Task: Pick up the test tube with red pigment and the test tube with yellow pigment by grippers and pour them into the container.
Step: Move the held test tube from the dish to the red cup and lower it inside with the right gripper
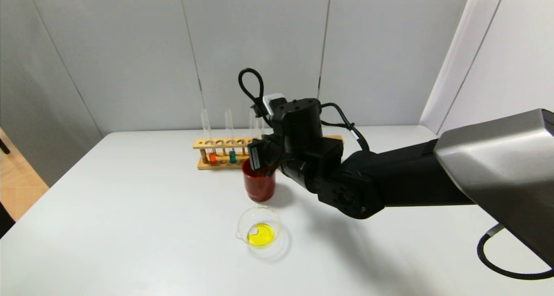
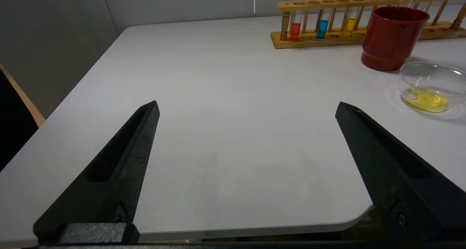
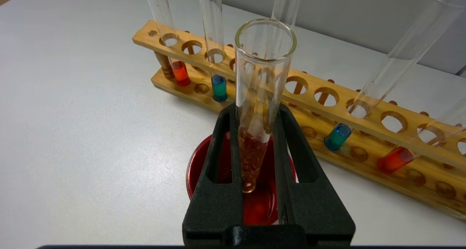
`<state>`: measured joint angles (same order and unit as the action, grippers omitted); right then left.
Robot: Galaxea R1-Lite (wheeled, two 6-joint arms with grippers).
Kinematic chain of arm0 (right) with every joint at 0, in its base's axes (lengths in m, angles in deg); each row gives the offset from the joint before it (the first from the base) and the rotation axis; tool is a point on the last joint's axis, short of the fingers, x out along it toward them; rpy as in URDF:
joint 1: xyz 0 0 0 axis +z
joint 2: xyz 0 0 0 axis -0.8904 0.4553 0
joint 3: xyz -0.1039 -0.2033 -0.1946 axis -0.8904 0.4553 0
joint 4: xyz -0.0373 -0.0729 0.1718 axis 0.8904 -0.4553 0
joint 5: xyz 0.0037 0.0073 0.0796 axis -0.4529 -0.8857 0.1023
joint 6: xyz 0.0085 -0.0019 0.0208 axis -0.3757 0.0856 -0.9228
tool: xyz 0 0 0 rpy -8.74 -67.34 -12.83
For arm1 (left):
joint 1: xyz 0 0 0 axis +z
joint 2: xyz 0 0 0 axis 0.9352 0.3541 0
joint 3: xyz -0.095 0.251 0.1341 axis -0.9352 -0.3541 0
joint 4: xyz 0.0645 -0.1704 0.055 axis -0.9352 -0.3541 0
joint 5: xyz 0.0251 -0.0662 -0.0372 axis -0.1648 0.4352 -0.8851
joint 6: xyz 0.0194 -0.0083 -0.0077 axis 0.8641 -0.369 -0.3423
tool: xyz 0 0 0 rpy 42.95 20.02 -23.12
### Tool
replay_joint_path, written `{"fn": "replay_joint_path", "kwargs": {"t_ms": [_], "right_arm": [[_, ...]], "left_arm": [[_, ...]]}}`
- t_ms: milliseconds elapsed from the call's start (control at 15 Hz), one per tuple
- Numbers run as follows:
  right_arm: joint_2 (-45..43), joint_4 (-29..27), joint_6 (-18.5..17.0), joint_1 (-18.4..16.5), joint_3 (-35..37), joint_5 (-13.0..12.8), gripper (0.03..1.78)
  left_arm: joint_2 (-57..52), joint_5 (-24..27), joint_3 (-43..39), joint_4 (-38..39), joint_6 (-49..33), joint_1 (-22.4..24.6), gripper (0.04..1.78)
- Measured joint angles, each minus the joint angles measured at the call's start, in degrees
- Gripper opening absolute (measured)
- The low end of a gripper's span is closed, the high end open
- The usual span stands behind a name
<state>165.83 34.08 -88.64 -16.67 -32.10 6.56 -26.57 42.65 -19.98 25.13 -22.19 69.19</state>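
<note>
The robot's right gripper should release the clear test tube inside the dark red cup [image 1: 259, 175] [image 3: 247, 183], so that it is left leaning on the cup's rim.
My right gripper [image 1: 261, 158] [image 3: 255, 110] is shut on a clear test tube [image 3: 263, 78], held upright. It shows no liquid column, and its round bottom dips into the dark red cup [image 1: 259, 185] [image 3: 255, 205]. The glass container [image 1: 259, 232] [image 2: 431, 89] sits in front of the cup and holds yellow liquid. In the wooden rack [image 1: 225, 143] [image 3: 327, 110], an orange-red tube [image 1: 212, 157] [image 3: 180, 72] stands near the left end and a red-orange one [image 3: 395, 159] farther right. A tube with yellow liquid [image 2: 350, 23] stands in the rack. My left gripper [image 2: 247, 105] is open and empty over the table's near left part.
Teal tubes [image 3: 219, 88] [image 3: 338, 137] stand in the rack too. The rack runs along the back of the white table [image 1: 130, 209], just behind the cup. My right arm [image 1: 389, 179] reaches in across the table's right side.
</note>
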Motion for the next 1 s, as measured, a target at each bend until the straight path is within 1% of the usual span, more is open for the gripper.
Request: {"fn": "replay_joint_path", "kwargs": {"t_ms": [400, 667, 867, 1000], "right_arm": [[0.9, 0.0, -0.1, 0.0, 0.9, 1.0, 0.27], [1.1, 0.0, -0.1, -0.1, 1.2, 1.0, 0.27], [1.4, 0.0, -0.1, -0.4, 1.5, 2.5, 0.27], [1.5, 0.0, -0.2, -0.4, 1.5, 2.6, 0.27]], "left_arm": [[0.0, 0.0, 0.0, 0.0, 0.0, 0.0, 1.71], [0.0, 0.0, 0.0, 0.0, 0.0, 0.0, 1.71], [0.0, 0.0, 0.0, 0.0, 0.0, 0.0, 1.71], [0.0, 0.0, 0.0, 0.0, 0.0, 0.0, 1.71]]}}
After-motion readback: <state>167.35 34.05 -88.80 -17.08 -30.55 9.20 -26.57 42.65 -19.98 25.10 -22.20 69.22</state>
